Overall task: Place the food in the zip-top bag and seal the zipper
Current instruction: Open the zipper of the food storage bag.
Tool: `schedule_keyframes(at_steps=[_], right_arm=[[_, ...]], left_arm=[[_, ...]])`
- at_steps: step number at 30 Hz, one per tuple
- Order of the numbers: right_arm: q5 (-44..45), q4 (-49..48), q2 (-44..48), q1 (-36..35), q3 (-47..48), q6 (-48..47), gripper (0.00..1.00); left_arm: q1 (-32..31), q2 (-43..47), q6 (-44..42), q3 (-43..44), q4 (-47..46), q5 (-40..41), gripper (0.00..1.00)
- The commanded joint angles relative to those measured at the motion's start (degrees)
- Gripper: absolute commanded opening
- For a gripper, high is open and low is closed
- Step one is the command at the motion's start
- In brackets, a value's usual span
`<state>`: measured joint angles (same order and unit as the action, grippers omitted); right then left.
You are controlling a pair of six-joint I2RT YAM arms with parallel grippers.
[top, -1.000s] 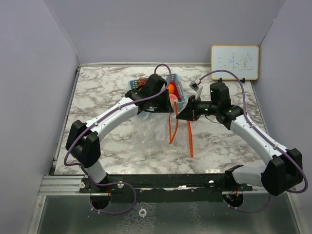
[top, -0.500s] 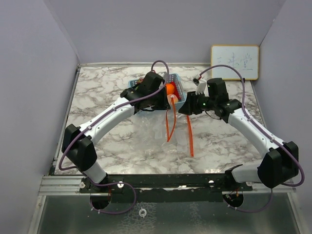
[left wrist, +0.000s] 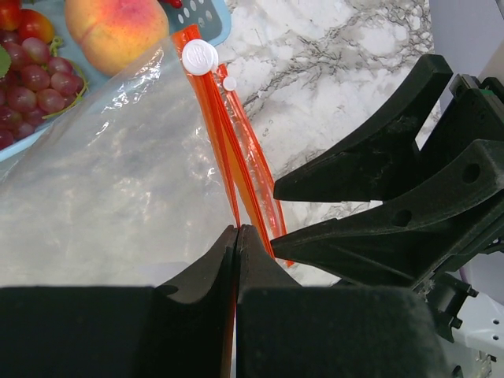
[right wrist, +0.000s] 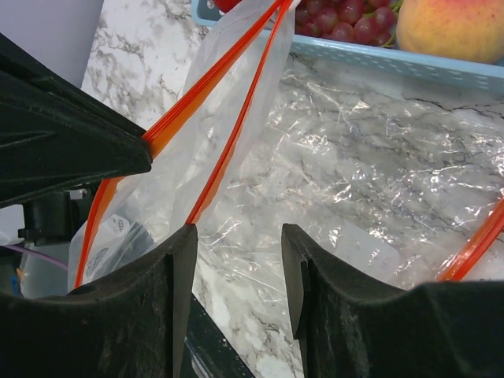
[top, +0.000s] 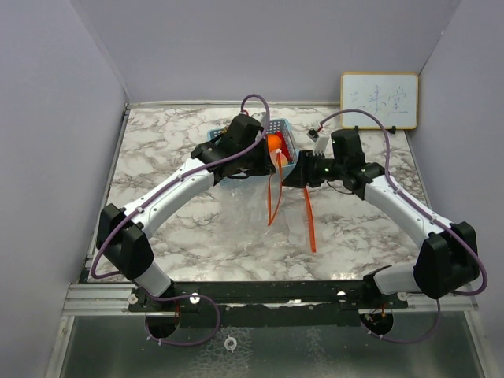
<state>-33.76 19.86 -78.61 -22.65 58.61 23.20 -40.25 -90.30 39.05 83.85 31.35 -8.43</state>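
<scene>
The bag's orange-red pieces hang close together, so to widen the bag, my right gripper will pinch the loose piece [right wrist: 235,134] while my left gripper opens and retakes the other piece.
The clear zip-top bag [top: 260,213] lies in front of the blue basket [top: 285,128], its mouth held apart. My left gripper [top: 270,163] is shut on one orange-red zipper strip [left wrist: 228,169] and holds that edge lifted. The other strip [top: 309,220] hangs loose beside it. My right gripper [top: 289,179] is open, its fingers [right wrist: 177,268] over the bag's mouth beside the raised strip [right wrist: 228,150], holding nothing. The food is in the basket: a peach [left wrist: 114,27], purple grapes [left wrist: 35,75] and an orange fruit [top: 274,143]. The peach [right wrist: 453,27] and grapes [right wrist: 346,20] also show in the right wrist view.
The two grippers are very close together; the right one's fingers [left wrist: 378,173] fill the right side of the left wrist view. A small whiteboard [top: 379,100] leans on the back wall. Walls enclose the marble table [top: 157,150] on three sides.
The left gripper has shifted a little toward the basket with the bag's strip. The right gripper has moved left toward the bag's mouth.
</scene>
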Motion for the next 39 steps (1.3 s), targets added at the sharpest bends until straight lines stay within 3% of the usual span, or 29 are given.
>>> schedule_keyframes(at_steps=[1,8,22,27,29,34,39], right_arm=[[-2.28,-3.04,1.52,-0.02,-0.67,1.94,0.48],[7.01,1.06,4.88,-0.02,2.13,1.65,0.52],[0.57,-3.81,-0.63,-1.24,1.25,4.7,0.53],[1.89,-5.46,-2.95,-3.21,1.38,5.59,0.52],[4.01,-4.13,-3.61,-3.61,1.5,5.12,0.44],[14.63,2.28,-3.3,-3.67,3.41,2.18,0.04],[25.32,6.11,-0.68,-3.71,6.29,-0.58,0.02]], left_arm=[[-0.36,2.26,0.61,-0.71,-1.93,1.74,0.0],[-0.3,2.12,0.07,-0.1,-1.13,3.03,0.0],[-0.33,1.94,1.81,1.02,-4.05,2.06,0.0],[-0.36,1.65,3.11,1.07,-5.69,0.34,0.0],[-0.35,2.14,3.29,1.17,-5.54,0.21,0.0],[-0.3,4.15,1.17,2.72,-0.27,3.13,0.0],[-0.36,5.28,-2.94,5.46,15.54,16.54,0.0]])
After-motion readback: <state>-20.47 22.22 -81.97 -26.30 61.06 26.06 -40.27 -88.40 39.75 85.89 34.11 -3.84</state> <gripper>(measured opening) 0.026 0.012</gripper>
